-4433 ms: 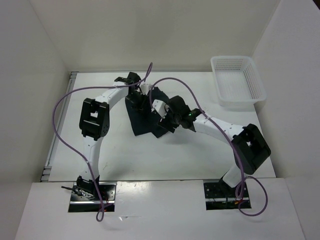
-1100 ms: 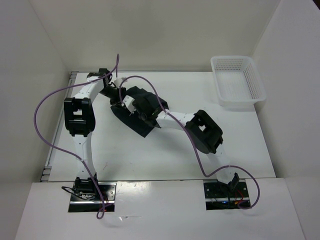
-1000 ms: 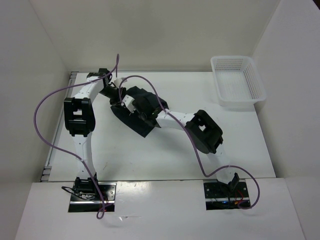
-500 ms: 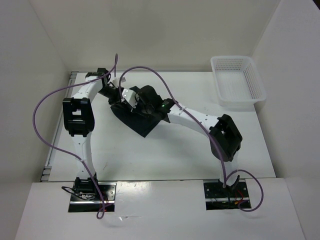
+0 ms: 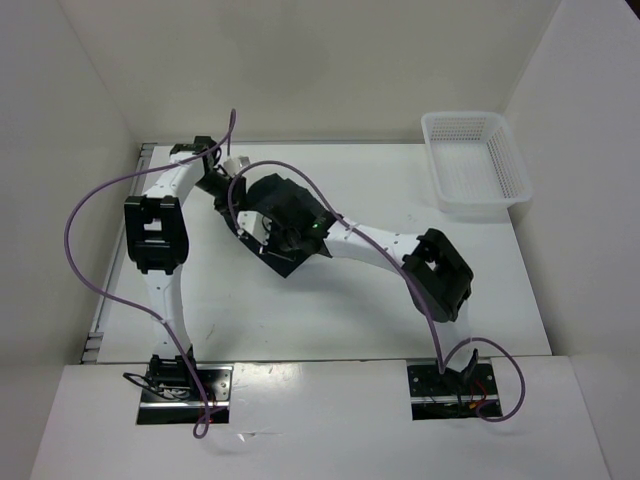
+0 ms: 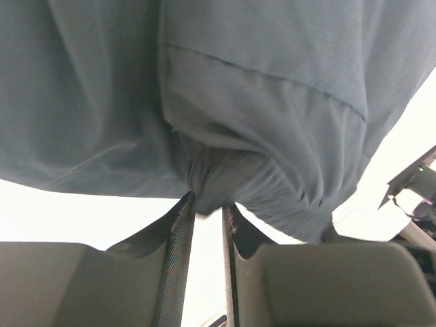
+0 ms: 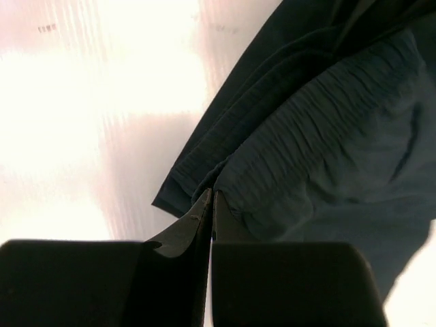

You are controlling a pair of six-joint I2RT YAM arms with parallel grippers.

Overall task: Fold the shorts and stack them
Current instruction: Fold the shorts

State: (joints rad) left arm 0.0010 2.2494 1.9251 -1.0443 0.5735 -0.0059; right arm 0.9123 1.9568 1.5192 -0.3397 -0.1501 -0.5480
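My left fingers reach only the lower edge of the shorts' gathered fold; next I open them and take the fold deeper (image 6: 194, 151), farther in from that edge.
The dark shorts (image 5: 283, 258) lie bunched on the white table at back left, mostly hidden under both wrists. My left gripper (image 5: 228, 190) comes in from the left. In the left wrist view it (image 6: 208, 204) is slightly open at a gathered fold of the shorts (image 6: 259, 102), which hang in front of its tips. My right gripper (image 5: 262, 228) reaches in from the right. Its jaws (image 7: 210, 197) are pressed together on the folded edge of the shorts (image 7: 327, 136), next to the ribbed waistband. No drawstring shows.
A white mesh basket (image 5: 477, 163) stands at the back right corner of the table (image 5: 360, 310). White walls close in the left, back and right sides. Purple cables loop above both arms.
The left jaws are opening at the fabric. The right arm's elbow swung out to the right and partly back, and its wrist shifted over the shorts, which are now more bunched.
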